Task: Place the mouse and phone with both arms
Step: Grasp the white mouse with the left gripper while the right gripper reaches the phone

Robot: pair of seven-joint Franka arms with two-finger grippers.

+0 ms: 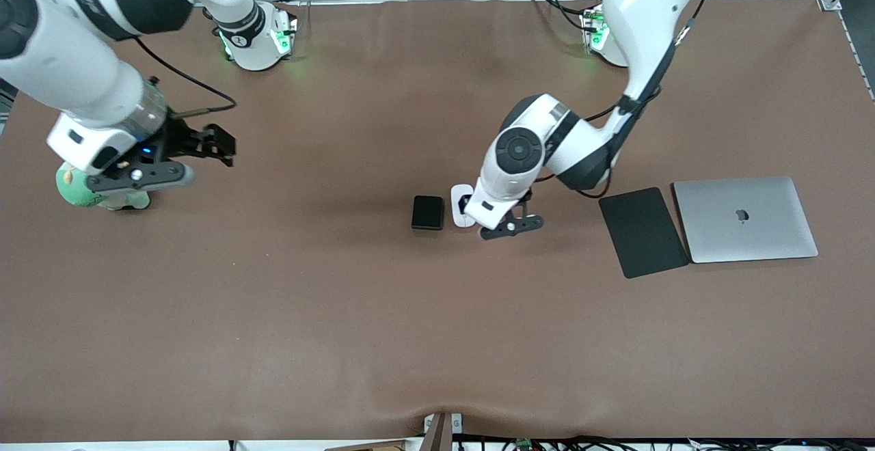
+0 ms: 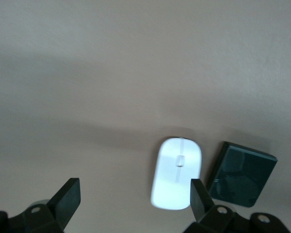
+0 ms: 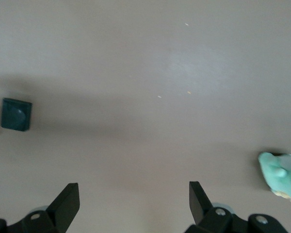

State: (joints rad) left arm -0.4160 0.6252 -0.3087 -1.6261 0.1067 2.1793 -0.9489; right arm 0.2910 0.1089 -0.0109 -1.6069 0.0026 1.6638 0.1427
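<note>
My left gripper is to move to the white mouse next and close on the mouse's long sides (image 1: 461, 200) (image 2: 174, 184), just behind the mouse's scroll wheel.
The white mouse (image 1: 460, 199) lies mid-table, partly hidden by the left arm's hand. The black phone (image 1: 428, 212) lies flat beside it, toward the right arm's end. My left gripper (image 1: 511, 226) hangs low and open just beside the mouse, toward the left arm's end. In the left wrist view the mouse (image 2: 177, 178) lies by one finger (image 2: 200, 199) of the empty left gripper (image 2: 134, 201), with the phone (image 2: 241, 174) past it. My right gripper (image 1: 216, 146) is open and empty over bare table; in the right wrist view (image 3: 133, 201) the phone (image 3: 16, 114) shows far off.
A large flat black mouse pad (image 1: 642, 232) and a closed silver laptop (image 1: 745, 219) lie toward the left arm's end. A green plush toy (image 1: 85, 193) sits under the right arm's wrist; it also shows in the right wrist view (image 3: 281, 177).
</note>
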